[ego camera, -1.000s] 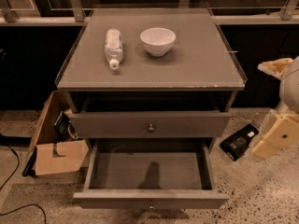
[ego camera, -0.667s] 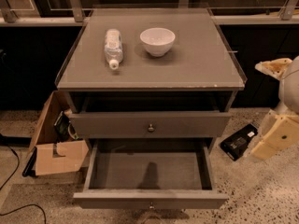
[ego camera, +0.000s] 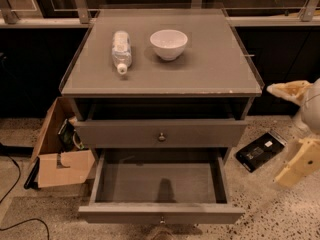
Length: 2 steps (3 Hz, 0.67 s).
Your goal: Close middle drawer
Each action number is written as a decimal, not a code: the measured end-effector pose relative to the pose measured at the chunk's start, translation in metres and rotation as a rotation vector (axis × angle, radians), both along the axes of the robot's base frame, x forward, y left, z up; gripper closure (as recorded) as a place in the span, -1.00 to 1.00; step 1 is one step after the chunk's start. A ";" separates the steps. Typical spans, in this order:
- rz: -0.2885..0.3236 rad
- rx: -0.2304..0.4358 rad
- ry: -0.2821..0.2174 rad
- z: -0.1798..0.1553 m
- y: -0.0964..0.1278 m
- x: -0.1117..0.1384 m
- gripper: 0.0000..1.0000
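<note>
Next, my gripper goes to the middle drawer's front panel end [ego camera: 240, 213] nearest the flat black object and closes on the way.
The middle drawer [ego camera: 161, 213] is pulled far out at the bottom of the grey-brown cabinet. Its inside is bare, and its low front panel has a small round knob [ego camera: 161, 220] at the centre. Above it, the drawer with the taller front panel [ego camera: 120, 133] and a like knob stands only slightly out. My gripper [ego camera: 296, 129] shows as cream-coloured parts at the right edge of the view, beside the cabinet and well apart from the middle drawer and its knob.
On the cabinet top [ego camera: 210, 69] lie a plastic bottle [ego camera: 121, 50] on its side and a white bowl [ego camera: 169, 44]. An open cardboard box [ego camera: 60, 156] stands on the floor at the left. A flat black object [ego camera: 260, 150] lies on the floor at the right.
</note>
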State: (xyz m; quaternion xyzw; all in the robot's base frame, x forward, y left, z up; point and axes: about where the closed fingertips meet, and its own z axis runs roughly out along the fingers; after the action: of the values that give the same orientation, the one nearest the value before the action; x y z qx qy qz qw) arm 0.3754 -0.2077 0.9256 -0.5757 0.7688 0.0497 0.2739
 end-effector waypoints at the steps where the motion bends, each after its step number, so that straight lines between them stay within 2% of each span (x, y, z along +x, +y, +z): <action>1: 0.123 0.092 0.060 -0.031 0.001 -0.010 -1.00; 2: 0.148 0.152 0.086 -0.056 -0.003 -0.022 -1.00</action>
State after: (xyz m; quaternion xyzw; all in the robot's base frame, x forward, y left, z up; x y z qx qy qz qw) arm 0.3538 -0.2109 0.8699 -0.6059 0.7291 0.1527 0.2794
